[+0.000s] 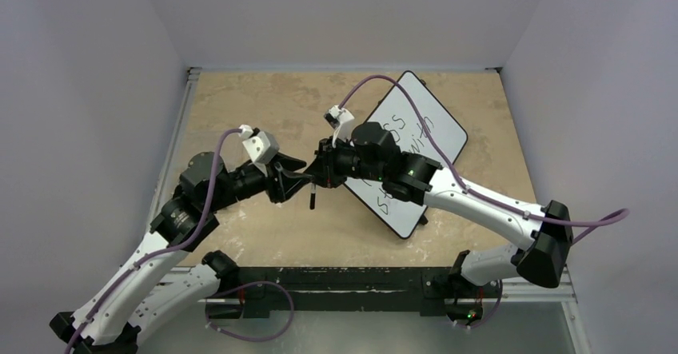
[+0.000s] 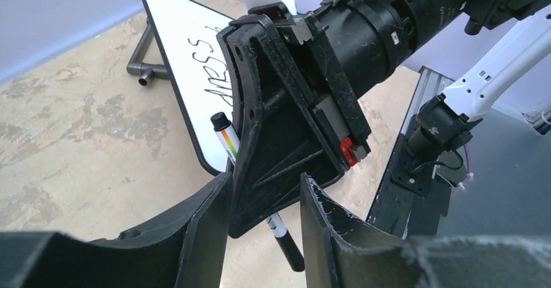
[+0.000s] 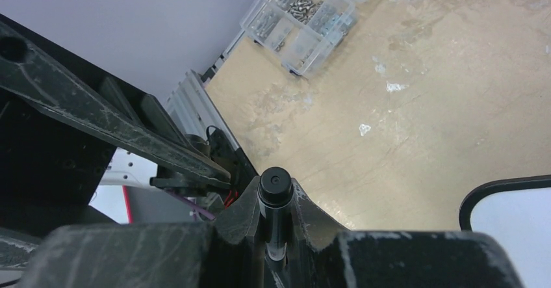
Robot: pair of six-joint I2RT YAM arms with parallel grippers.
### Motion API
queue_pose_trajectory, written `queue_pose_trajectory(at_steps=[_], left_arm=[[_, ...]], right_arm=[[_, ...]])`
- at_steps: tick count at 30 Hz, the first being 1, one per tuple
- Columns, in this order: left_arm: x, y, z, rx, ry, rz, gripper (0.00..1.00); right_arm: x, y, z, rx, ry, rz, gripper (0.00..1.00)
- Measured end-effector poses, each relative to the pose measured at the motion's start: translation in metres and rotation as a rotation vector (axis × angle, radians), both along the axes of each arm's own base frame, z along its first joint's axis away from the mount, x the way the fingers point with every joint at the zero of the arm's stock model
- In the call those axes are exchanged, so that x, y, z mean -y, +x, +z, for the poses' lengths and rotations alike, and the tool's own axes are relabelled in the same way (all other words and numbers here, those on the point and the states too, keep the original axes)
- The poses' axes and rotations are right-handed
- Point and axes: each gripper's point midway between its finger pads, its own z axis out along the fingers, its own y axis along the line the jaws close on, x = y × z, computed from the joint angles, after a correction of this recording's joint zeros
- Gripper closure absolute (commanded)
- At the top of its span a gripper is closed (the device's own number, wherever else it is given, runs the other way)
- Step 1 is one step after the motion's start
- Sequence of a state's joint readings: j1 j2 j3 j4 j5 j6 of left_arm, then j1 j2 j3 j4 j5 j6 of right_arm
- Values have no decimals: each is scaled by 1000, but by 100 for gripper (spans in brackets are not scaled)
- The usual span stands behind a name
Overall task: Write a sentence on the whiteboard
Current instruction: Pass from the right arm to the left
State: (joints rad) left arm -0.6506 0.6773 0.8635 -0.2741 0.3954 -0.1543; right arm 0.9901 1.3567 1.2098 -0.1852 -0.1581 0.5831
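The marker slants behind the right gripper's finger across the left gripper's fingers, so the right gripper needs to straighten the marker up before the left gripper takes its lower black end (image 1: 313, 200).
The whiteboard (image 1: 436, 134) stands tilted at right of centre, and the right arm covers part of it. On it is the sentence (image 1: 409, 133) in black handwriting, partly hidden; letters "ness" (image 2: 209, 64) show in the left wrist view. My right gripper (image 1: 321, 172) is shut on a black-ended marker (image 3: 275, 200), which hangs down in front of the board (image 2: 288, 246). My left gripper (image 2: 263, 183) faces it from the left. Its jaws stand apart on either side of the right gripper's lower finger and hold nothing. A corner of the board (image 3: 513, 220) shows in the right wrist view.
A clear plastic box of screws (image 3: 304, 16) lies on the table near the wall. The board's grey tube stand (image 2: 144, 67) sticks out behind it. A black rail (image 1: 344, 278) with both arm bases runs along the near edge. Walls enclose three sides.
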Motion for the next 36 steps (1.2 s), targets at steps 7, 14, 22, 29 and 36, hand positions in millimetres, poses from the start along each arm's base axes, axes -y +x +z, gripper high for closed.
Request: queue_pose_trajectory(at_steps=[7, 14, 22, 29, 36], left_arm=[[0, 6, -11, -21, 9, 24, 52], [-10, -2, -13, -22, -8, 48, 58], [-4, -7, -20, -49, -3, 11, 60], [4, -1, -33, -88, 16, 4, 72], [14, 7, -38, -125, 8, 8, 100]], right_arm=[[3, 2, 8, 8, -1, -21, 100], [12, 12, 13, 33, -6, -94, 100], [11, 17, 41, 68, 47, -119, 100], [9, 18, 52, 78, 76, -118, 100], [10, 21, 54, 81, 84, -126, 100]])
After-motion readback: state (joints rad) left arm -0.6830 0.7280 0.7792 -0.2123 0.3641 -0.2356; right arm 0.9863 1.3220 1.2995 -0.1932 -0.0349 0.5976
